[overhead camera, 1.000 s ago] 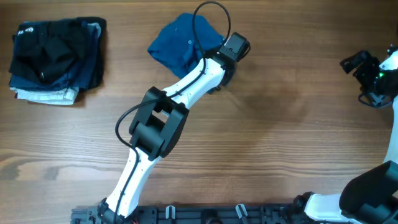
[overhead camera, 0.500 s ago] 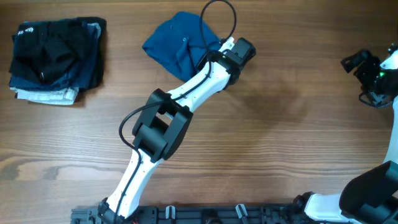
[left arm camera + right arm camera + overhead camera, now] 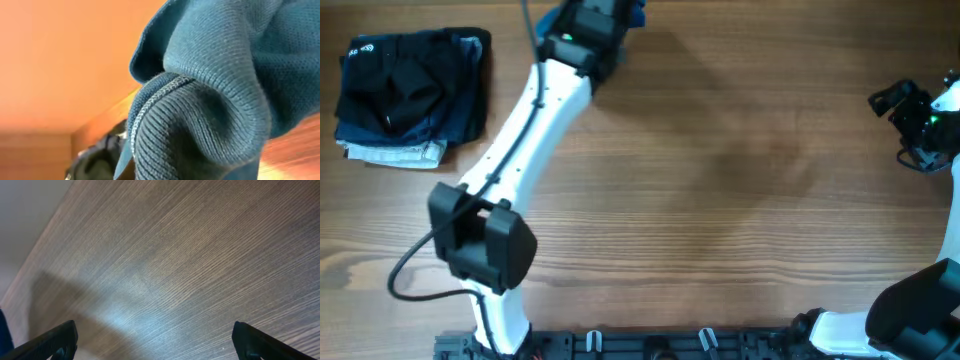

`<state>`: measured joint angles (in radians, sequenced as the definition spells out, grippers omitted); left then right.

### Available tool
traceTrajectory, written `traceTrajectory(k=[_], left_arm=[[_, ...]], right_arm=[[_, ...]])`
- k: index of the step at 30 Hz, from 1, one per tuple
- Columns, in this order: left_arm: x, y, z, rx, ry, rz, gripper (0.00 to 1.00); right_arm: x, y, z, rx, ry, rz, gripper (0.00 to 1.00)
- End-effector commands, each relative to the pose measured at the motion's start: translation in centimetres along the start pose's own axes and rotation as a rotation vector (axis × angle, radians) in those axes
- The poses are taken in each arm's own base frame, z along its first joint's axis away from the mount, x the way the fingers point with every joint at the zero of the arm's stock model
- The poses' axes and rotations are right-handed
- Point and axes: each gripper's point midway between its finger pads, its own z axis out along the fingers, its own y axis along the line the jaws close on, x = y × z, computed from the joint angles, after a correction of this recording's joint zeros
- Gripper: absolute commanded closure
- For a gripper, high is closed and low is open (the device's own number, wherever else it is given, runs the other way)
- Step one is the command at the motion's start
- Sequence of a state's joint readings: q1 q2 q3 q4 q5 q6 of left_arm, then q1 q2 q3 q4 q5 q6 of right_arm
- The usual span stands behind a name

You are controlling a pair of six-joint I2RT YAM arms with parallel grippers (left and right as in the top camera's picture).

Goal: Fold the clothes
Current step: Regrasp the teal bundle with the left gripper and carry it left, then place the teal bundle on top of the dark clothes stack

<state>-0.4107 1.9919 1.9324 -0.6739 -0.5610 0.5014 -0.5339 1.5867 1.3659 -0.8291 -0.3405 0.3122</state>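
Observation:
Next, I let go of the blue knit garment, now at the table's far edge, with my left gripper on the far half of the stack of folded dark clothes (image 3: pixel 428 56).
My left gripper (image 3: pixel 592 12) is at the table's far edge, left of centre. It is shut on a blue knit garment (image 3: pixel 636 12) and carries it bunched. Only small bits of the garment show past the wrist in the overhead view. In the left wrist view the garment (image 3: pixel 210 85) fills most of the picture and hides the fingers. A stack of folded dark clothes (image 3: pixel 410 95) lies at the far left; it also shows blurred in the left wrist view (image 3: pixel 95 160). My right gripper (image 3: pixel 895 100) is open and empty at the far right, above bare wood (image 3: pixel 165 280).
The wooden table (image 3: pixel 740 200) spans the whole overhead view. The left arm's white links (image 3: pixel 510 150) stretch diagonally from the front edge to the far edge. The right arm's base (image 3: pixel 910 310) stands at the front right corner.
My left arm has swung a little to the left from the table's middle, lifting the blue garment off the table and carrying it toward the far edge. The right arm has not moved.

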Motion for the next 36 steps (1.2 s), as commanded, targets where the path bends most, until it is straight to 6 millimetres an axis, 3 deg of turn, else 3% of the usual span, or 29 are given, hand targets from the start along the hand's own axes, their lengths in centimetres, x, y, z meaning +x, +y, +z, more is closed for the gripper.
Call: traceTrajectory(k=[1,3,6,11,17,24,29,33,36], left_arm=[[-0.2,3.1,-0.9,-0.003,-0.043,0.166,0.96],[0.1,5.6,-0.9,-0.047,-0.043,0.272,0.96],[0.4,11.3,-0.8,-0.214,-0.007,0.457,0.96],[-1.1,19.4,-1.4,-0.463,-0.058,0.507,0.96],[3.0,25.3,0.8,-0.463,-0.085,0.523,0.96],[8.6,30.8,2.2,-0.43,-0.127,0.502,0.96],[10.7,31.5,2.8,-0.372,-0.167,0.505,0.96],[13.6,31.9,5.2,-0.339,-0.132,0.49,0.96],[13.8,31.9,6.0,-0.324,-0.186,0.49,0.96]], right_arm=[[-0.2,0.4,-0.2,-0.021,-0.004,0.005,0.0],[-0.2,0.4,-0.2,-0.023,-0.002,0.005,0.01],[-0.2,0.5,-0.2,-0.028,-0.001,0.006,0.01],[0.0,0.6,-0.2,-0.037,0.009,0.033,0.0],[0.1,0.7,-0.2,-0.039,0.014,0.033,0.01],[0.4,0.6,-0.2,-0.036,0.023,0.064,0.0],[0.7,0.9,-0.2,-0.053,0.039,0.066,0.01],[1.0,0.8,-0.2,-0.049,0.052,0.073,0.01],[1.0,0.8,-0.2,-0.049,0.053,0.073,0.01]])
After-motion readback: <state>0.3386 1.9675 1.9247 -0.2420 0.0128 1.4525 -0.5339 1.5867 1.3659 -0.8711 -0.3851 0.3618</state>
